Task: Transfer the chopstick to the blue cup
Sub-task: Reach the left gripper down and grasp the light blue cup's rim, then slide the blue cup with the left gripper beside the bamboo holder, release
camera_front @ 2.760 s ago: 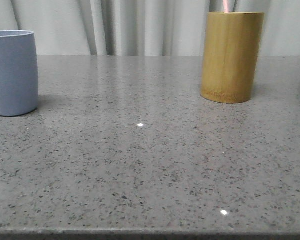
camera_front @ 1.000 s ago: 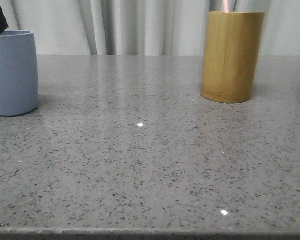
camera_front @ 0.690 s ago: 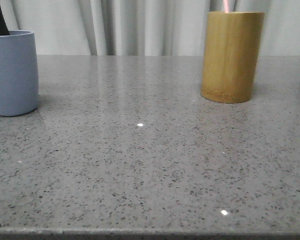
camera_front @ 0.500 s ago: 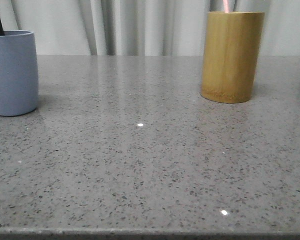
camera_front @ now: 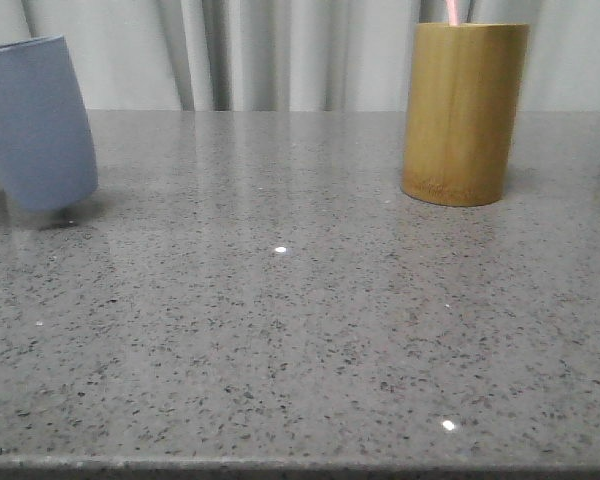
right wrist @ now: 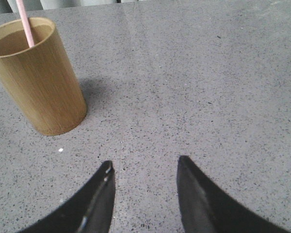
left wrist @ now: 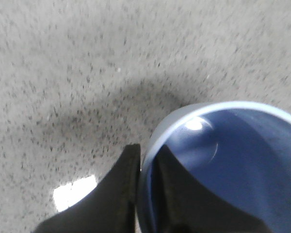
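The robot's left gripper should put the blue cup down on the grey table a cup's width from the bamboo holder (camera_front: 282, 188).
The blue cup (camera_front: 35, 120) is at the far left of the front view, lifted off the table and tilted. In the left wrist view my left gripper (left wrist: 146, 158) is shut on the blue cup's rim (left wrist: 150, 145), one finger outside the wall and one inside. The cup's inside (left wrist: 233, 160) looks empty. A pale pink chopstick (camera_front: 451, 10) sticks out of the bamboo holder (camera_front: 462, 112) at the back right; it also shows in the right wrist view (right wrist: 25, 23). My right gripper (right wrist: 143, 167) is open and empty over bare table, apart from the holder (right wrist: 36, 77).
The grey speckled table (camera_front: 300, 330) runs to a front edge at the bottom of the front view. Pale curtains (camera_front: 270, 50) hang behind it. The cup casts a shadow (camera_front: 65, 215) on the table under it.
The dark left gripper came down at the cup's rim. The blue cup then rose off the table, tilted and shifted slightly right. The bamboo holder and chopstick have not moved.
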